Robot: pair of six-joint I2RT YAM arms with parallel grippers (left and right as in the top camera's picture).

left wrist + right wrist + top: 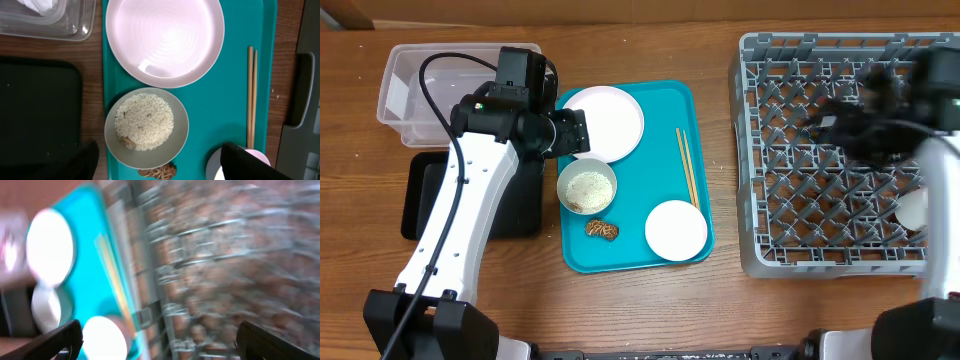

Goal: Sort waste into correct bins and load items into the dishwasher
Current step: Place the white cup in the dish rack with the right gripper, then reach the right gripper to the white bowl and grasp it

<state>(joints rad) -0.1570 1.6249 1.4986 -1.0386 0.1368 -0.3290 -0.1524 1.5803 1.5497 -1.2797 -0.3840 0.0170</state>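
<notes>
I will next move my right gripper to the small white bowl on the teal tray and close it on the bowl's edge (703, 240) (126, 346) facing the grey dish rack.
My left gripper (574, 132) (160, 165) is open and empty high above the teal tray, near the large plate and a bowl of rice grains (587, 187) (146, 127). A brown food lump (602, 229) (159, 173) lies just beside the bowl. The large plate (610, 120) (165, 37), small bowl (676, 230) (105, 337) and chopsticks (687, 165) (251, 95) lie on the tray. My right gripper (825, 120) (160, 340) is open, blurred, over the grey dish rack (840, 150) (240, 255). A white scrap (40, 5) lies in the clear tub (415, 85). The red wrapper is out of view.
The teal tray (630, 255) sits mid-table. The black tray (420, 200) (37, 110) lies left of it, partly under my left arm. A white cup lies on its side in the rack near my right arm.
</notes>
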